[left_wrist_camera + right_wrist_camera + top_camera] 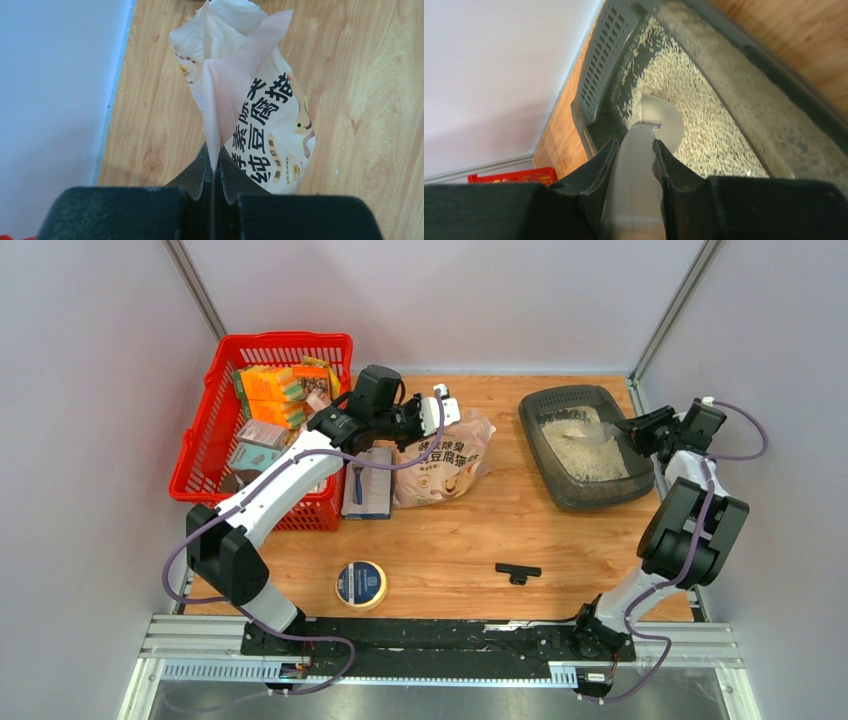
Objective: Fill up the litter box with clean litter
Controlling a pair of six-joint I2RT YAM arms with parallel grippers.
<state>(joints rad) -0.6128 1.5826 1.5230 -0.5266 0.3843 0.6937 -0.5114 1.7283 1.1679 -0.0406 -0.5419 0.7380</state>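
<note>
My right gripper has the grey scoop. Next, I put it down with that gripper on the table (511,462) between the litter bag and the litter box.
The dark grey litter box (548,455) stands at the back right. Pale beige clean litter (590,452) covers its floor. In the right wrist view the litter (704,135) lies against the box's slotted rim (606,50). My right gripper (634,145) is shut on the handle of a grey scoop (636,170), whose round end rests on the litter. From above, this gripper (632,432) sits at the box's right rim. My left gripper (212,155) is shut on the top fold of the pale pink litter bag (270,115). The bag (445,465) lies on the table left of the box, below the left gripper (440,405).
A red mesh basket (215,430) full of boxes stands at the back left, with a blue flat pack (367,483) beside it. A blue tape roll (361,584) and a black T-shaped piece (517,571) lie on the near table. Walls close in the back and both sides.
</note>
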